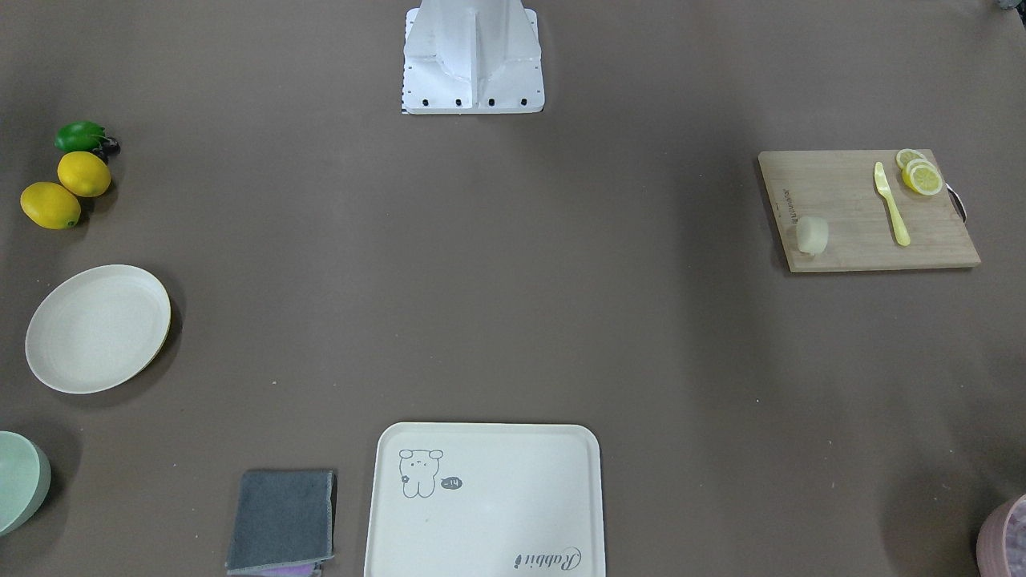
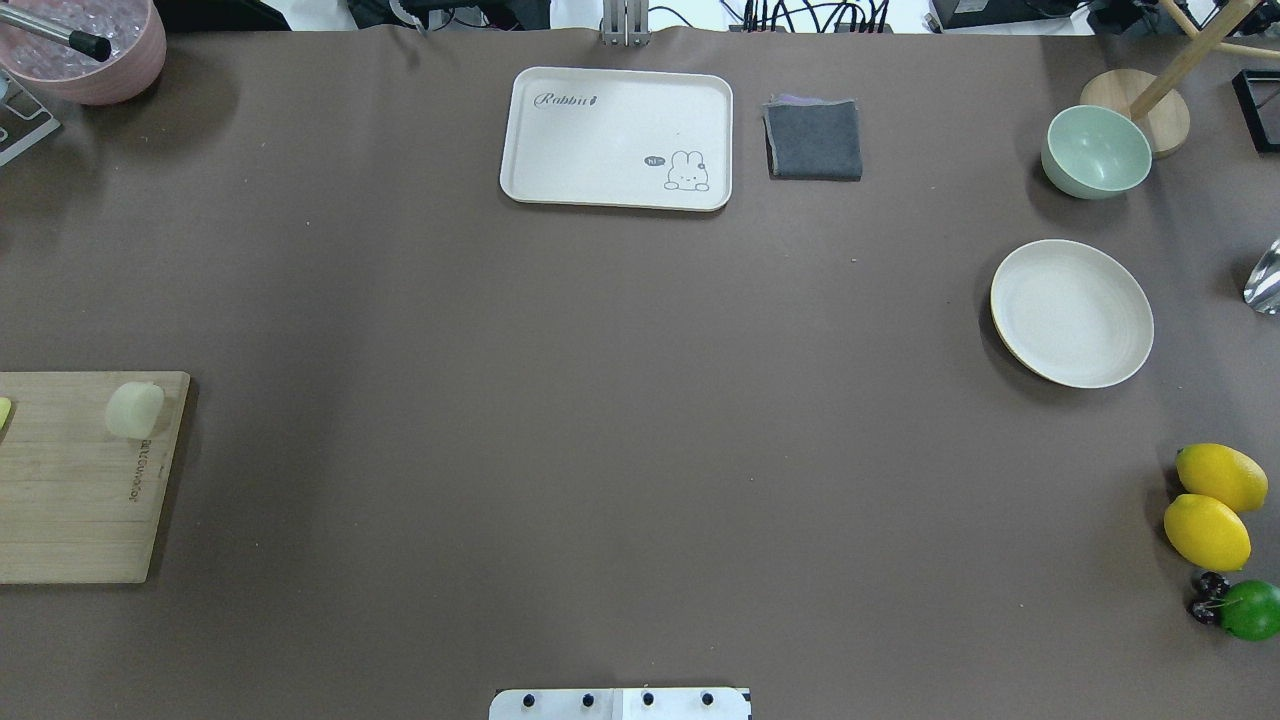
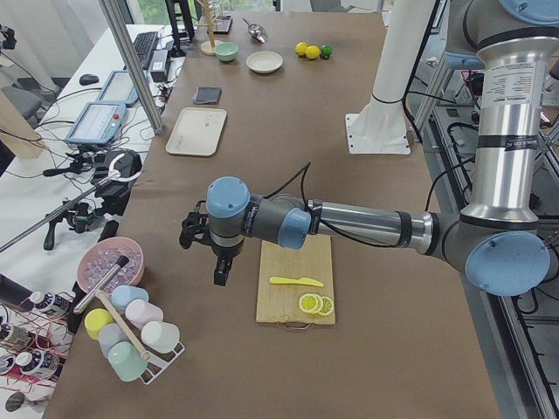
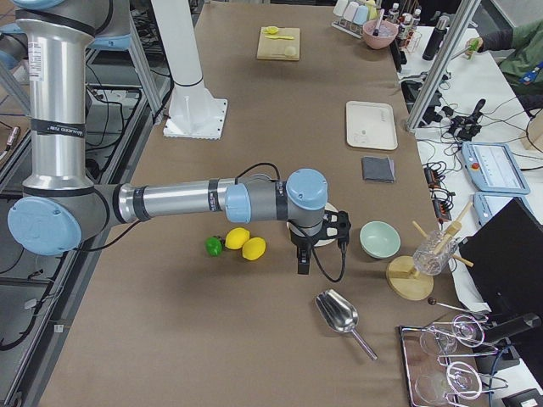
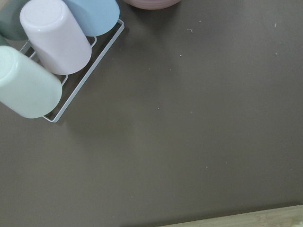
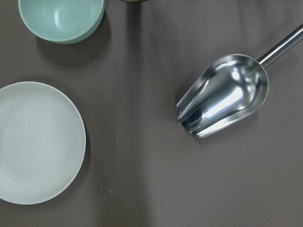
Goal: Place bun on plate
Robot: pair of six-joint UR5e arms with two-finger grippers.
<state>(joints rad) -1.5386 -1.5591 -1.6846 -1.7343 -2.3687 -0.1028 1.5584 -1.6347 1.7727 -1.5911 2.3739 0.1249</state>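
Observation:
The rim (image 1: 30,317) (image 6: 85,145) of the round cream plate, on the side facing the metal scoop, is the next place my right gripper will close on.
The bun (image 1: 811,235), a small pale lump, lies on a wooden cutting board (image 1: 850,200), at that board's corner in the overhead view (image 2: 134,409). The round cream plate (image 1: 98,328) sits empty far across the table (image 2: 1072,312) and fills the left of the right wrist view (image 6: 38,142). My left gripper (image 3: 221,269) hangs over the bare table just beside the board; my left arm hides the bun in that side view. My right gripper (image 4: 303,259) hovers near the plate, beside the lemons. Only the side views show the grippers, so I cannot tell whether either is open or shut.
A yellow knife (image 1: 891,202) and lemon slices (image 1: 920,173) share the board. Two lemons (image 2: 1212,505) and a lime (image 2: 1250,609) lie near the plate, with a green bowl (image 2: 1096,151) and a metal scoop (image 6: 222,97). A rabbit tray (image 2: 616,137), grey cloth (image 2: 814,139) and cup rack (image 5: 52,52) line the far side.

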